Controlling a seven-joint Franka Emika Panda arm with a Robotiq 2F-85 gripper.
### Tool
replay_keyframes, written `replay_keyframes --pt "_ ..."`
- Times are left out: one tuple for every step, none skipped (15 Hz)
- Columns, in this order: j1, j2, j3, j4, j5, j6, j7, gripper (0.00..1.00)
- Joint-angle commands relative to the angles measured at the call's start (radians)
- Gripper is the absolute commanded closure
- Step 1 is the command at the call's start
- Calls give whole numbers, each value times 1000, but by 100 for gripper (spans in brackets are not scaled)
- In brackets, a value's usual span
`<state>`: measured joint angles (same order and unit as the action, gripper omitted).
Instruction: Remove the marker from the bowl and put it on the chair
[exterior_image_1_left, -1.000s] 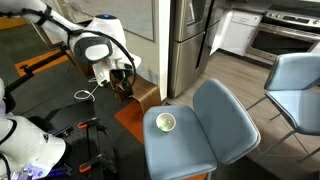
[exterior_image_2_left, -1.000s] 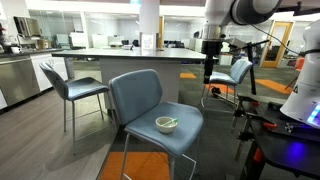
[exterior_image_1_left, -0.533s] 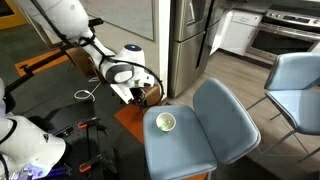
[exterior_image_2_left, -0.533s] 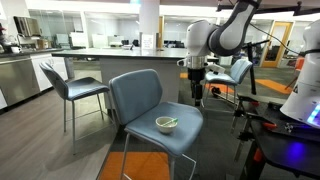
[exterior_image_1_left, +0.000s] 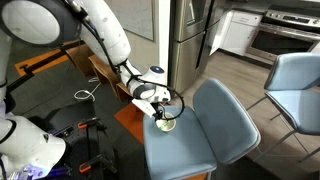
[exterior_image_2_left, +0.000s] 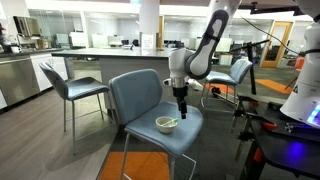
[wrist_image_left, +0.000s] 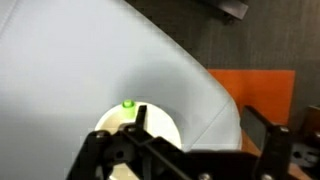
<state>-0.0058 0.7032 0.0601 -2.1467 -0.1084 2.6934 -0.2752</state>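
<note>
Next, I lower my gripper to the white bowl and close it on the marker's body (exterior_image_1_left: 167, 124) (wrist_image_left: 128, 114), next to the green tip.
The small white bowl (exterior_image_1_left: 166, 123) sits near the front of the light blue-grey chair seat (exterior_image_1_left: 195, 140); it also shows in an exterior view (exterior_image_2_left: 167, 124) and in the wrist view (wrist_image_left: 165, 125). The green marker lies in the bowl; its green tip (wrist_image_left: 128, 104) sticks over the rim. My gripper (exterior_image_1_left: 161, 106) hangs just above the bowl with its fingers pointing down; in an exterior view (exterior_image_2_left: 182, 108) it is above and beside the bowl. The wrist view (wrist_image_left: 200, 135) shows the two fingers spread wide with nothing between them.
A second similar blue-grey chair (exterior_image_1_left: 295, 85) stands nearby. A brown wooden stool (exterior_image_1_left: 130, 100) is beside the chair, over an orange floor mat (wrist_image_left: 255, 90). A steel fridge (exterior_image_1_left: 190, 35) and a counter (exterior_image_2_left: 100, 60) stand behind.
My arm has swung over and down from beside the wooden stool to just above the bowl on the chair seat. The bowl and marker have not moved.
</note>
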Motion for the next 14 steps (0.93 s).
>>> replay_keyframes --pt "-14 109 3 129 -36 -43 -41 0" --pt "-12 138 -1 163 -43 -48 -43 0" --pt "-15 162 -1 192 -49 -52 -49 0" --pt "-20 186 3 220 -53 -56 -58 0" --pt "-21 207 3 245 -57 -62 -60 0" --pt "-18 227 0 270 -62 -69 -59 0" --pt "-19 244 -1 293 -65 -77 -60 0" --pt "-20 260 -4 316 -66 -85 -59 0" --pt "-26 274 -3 336 -66 -95 -65 0" --pt "-26 286 -7 358 -69 -107 -70 0" --pt "-31 298 -6 379 -69 -116 -79 0" --pt "-36 307 -8 397 -69 -124 -81 0" --pt "-40 315 -8 414 -71 -135 -87 0" --pt "-43 325 -9 432 -73 -147 -97 0"
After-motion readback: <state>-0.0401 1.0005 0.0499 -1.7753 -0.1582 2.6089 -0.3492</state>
